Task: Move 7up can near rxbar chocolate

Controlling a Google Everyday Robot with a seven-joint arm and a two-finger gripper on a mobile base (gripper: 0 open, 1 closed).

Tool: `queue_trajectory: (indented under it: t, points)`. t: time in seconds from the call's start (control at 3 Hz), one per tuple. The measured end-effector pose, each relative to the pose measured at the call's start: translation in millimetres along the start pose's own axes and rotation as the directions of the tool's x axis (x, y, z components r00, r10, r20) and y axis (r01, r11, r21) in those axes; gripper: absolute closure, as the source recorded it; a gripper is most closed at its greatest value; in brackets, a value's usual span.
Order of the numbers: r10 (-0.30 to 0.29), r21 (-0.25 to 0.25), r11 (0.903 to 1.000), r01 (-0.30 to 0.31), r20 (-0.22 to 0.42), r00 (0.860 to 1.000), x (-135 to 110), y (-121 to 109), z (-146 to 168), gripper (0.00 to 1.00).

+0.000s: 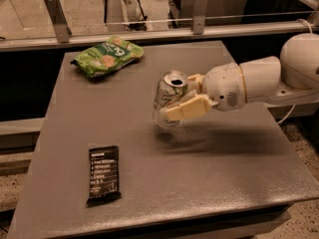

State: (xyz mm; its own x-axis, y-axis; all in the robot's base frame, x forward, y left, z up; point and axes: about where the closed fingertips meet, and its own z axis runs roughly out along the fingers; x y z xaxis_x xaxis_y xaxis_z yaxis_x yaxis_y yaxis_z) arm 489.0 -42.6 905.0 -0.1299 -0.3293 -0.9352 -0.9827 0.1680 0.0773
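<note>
The 7up can will go down from my gripper onto the grey table (136, 150), next to the far end of the rxbar chocolate.
The 7up can (167, 94) is a silver-white can with an open pull-tab top. It is held upright just above the middle of the grey table (209, 178). My gripper (180, 99) reaches in from the right on a white arm and is shut on the can, one cream finger (189, 108) across its front. The rxbar chocolate (103, 174) is a flat black bar with white text. It lies near the table's front left, well to the left of and nearer than the can.
A green snack bag (106, 55) lies at the table's back left. A rail with metal posts (56, 17) runs behind the table. The table's front and right edges drop off to the floor.
</note>
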Motion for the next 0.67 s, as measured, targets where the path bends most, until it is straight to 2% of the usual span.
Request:
queue_trajectory:
  t: [0.33,0.67]
  points:
    - [0.006,-0.053,0.9986,-0.006,0.008,1.0,1,16,26,1.0]
    - [0.015,-0.08,0.9967,-0.016,-0.009,1.0,12,26,44,1.0]
